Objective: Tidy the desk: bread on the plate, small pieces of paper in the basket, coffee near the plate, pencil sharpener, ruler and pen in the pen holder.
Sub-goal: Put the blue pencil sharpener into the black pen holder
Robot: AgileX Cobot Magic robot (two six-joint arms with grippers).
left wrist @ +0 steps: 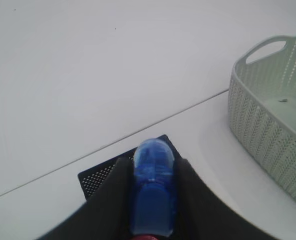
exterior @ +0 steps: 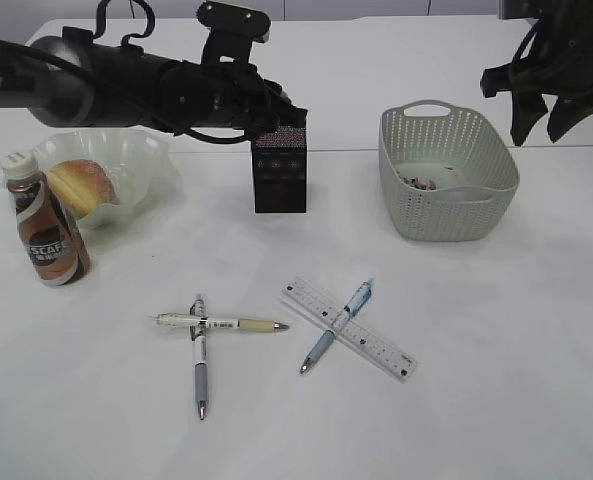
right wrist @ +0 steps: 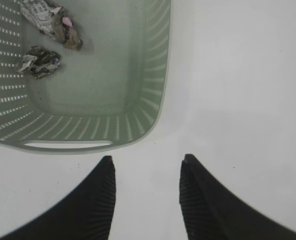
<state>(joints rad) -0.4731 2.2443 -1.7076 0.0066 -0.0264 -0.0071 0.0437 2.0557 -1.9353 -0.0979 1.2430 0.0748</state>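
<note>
The robot's left gripper needs to release the blue pencil sharpener inside the black mesh pen holder [exterior: 280, 178] [left wrist: 155, 207] near the seam of the table.
My left gripper [exterior: 284, 118] [left wrist: 151, 165] is shut on a blue pencil sharpener [left wrist: 152, 200] and holds it right over the black mesh pen holder [exterior: 279, 172] [left wrist: 99, 178]. My right gripper [exterior: 551, 100] [right wrist: 147, 172] is open and empty, raised beside the green basket [exterior: 446, 180] [right wrist: 155, 100], which holds crumpled paper pieces [right wrist: 48, 22]. Bread [exterior: 79, 185] lies on the pale wavy plate [exterior: 136, 155]. The coffee bottle [exterior: 46, 222] stands in front of the plate. A clear ruler [exterior: 361, 337] lies under a blue pen [exterior: 336, 327]. A beige pen [exterior: 221, 323] crosses a grey pen [exterior: 199, 365].
The left arm [exterior: 126, 85] stretches across the back of the white table above the plate. The basket also shows at the right in the left wrist view [left wrist: 267, 125]. A seam between tables [exterior: 346, 150] runs behind the pen holder.
</note>
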